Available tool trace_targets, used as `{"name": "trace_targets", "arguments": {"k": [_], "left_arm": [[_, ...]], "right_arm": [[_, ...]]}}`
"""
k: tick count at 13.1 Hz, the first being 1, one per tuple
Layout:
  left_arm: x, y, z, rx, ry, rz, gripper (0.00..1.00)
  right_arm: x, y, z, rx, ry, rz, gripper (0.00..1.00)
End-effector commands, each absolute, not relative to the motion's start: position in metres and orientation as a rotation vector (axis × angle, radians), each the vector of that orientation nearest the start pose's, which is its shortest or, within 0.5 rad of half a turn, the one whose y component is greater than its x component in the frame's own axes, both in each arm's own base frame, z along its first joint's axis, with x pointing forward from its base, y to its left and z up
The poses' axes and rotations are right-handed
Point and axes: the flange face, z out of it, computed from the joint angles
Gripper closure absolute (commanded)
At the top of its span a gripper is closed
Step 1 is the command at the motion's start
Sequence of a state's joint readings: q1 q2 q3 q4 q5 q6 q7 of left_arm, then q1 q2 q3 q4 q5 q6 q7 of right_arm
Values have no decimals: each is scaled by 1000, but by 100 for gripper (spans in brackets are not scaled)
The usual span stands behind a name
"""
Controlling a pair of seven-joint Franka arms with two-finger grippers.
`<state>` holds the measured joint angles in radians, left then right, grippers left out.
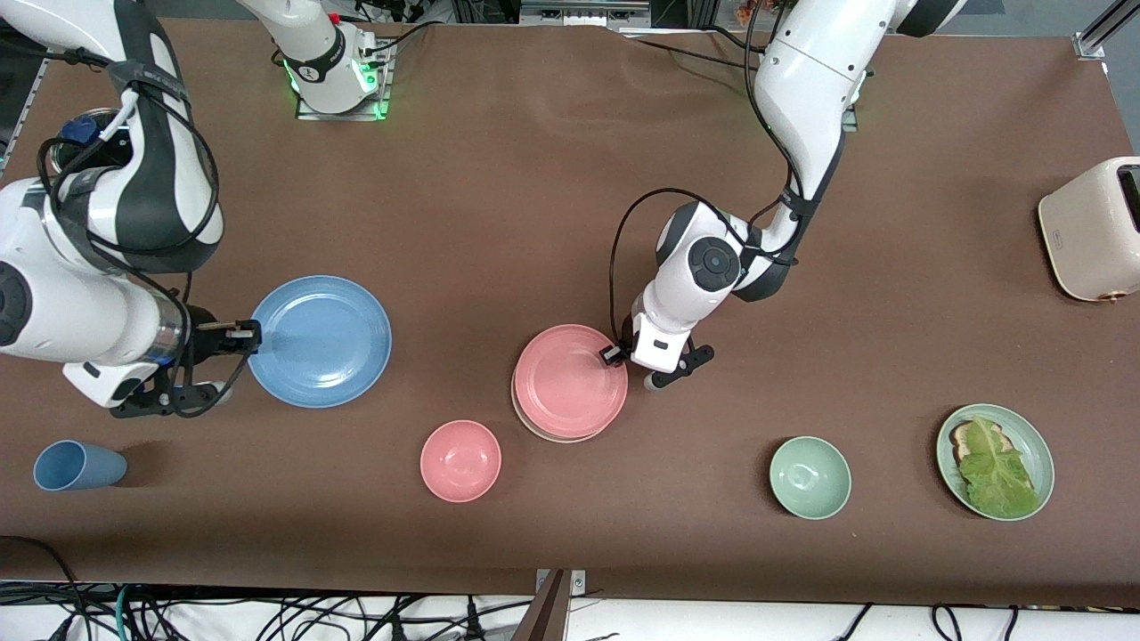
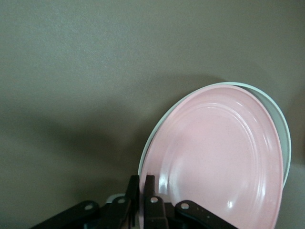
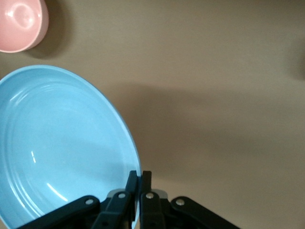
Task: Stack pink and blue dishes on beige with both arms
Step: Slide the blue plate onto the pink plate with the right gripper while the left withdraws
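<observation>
The robot's right gripper will set the blue plate down on top of the pink plate (image 1: 567,385) in the stack at mid-table.
The pink plate (image 1: 570,383) lies on the beige plate (image 1: 532,425) mid-table, and only a thin crescent of beige shows under it. My left gripper (image 1: 613,353) is shut on the pink plate's rim on the side toward the left arm's end. In the left wrist view the pink plate (image 2: 219,157) sits slightly off-centre over the beige plate (image 2: 286,143), with its rim between the gripper's (image 2: 143,177) fingers. The blue plate (image 1: 321,341) is toward the right arm's end. My right gripper (image 1: 252,337) is shut on its rim, as the right wrist view shows: blue plate (image 3: 62,148), gripper (image 3: 139,172).
A pink bowl (image 1: 460,460) sits nearer the front camera than the stack. A blue cup (image 1: 76,466) lies near the right arm's end. A green bowl (image 1: 810,477), a green plate (image 1: 1040,450) with lettuce on bread and a cream toaster (image 1: 1091,231) stand toward the left arm's end.
</observation>
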<state>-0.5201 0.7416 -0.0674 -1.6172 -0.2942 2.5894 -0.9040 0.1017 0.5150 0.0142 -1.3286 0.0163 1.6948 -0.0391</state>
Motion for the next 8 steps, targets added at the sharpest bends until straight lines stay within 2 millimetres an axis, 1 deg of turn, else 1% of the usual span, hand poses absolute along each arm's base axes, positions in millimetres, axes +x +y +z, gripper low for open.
{"name": "trace_targets", "arguments": {"k": [1,2,3,4,5,6,7,8], "left_arm": [[610,-389,220,-3316,-994,-73,54],[616,-389,231,-3328,-1007,-92,44],[618,-388,235,-3329,-1013,-93,37],[619,-387,240,-3332,-1013,-96,36],[622,-382,245,-3321,-1011,-81,36],[627,-376,257,-3313,-995,-68,36],[635,-363,266,-3287,-988,-21,36],[642,-349,281,-3276,-913,36,35]], "right_arm": [[684,93,434,-3089,-203,235,100],[683,96,434,-3073,-200,235,100],[683,97,434,-3062,-189,236,100],[682,103,434,-3050,-191,237,100],[680,118,434,-3030,-163,242,100],[678,136,435,-3020,-89,242,100],[677,153,429,-3022,-67,239,100],[677,173,420,-3016,-76,214,100]]}}
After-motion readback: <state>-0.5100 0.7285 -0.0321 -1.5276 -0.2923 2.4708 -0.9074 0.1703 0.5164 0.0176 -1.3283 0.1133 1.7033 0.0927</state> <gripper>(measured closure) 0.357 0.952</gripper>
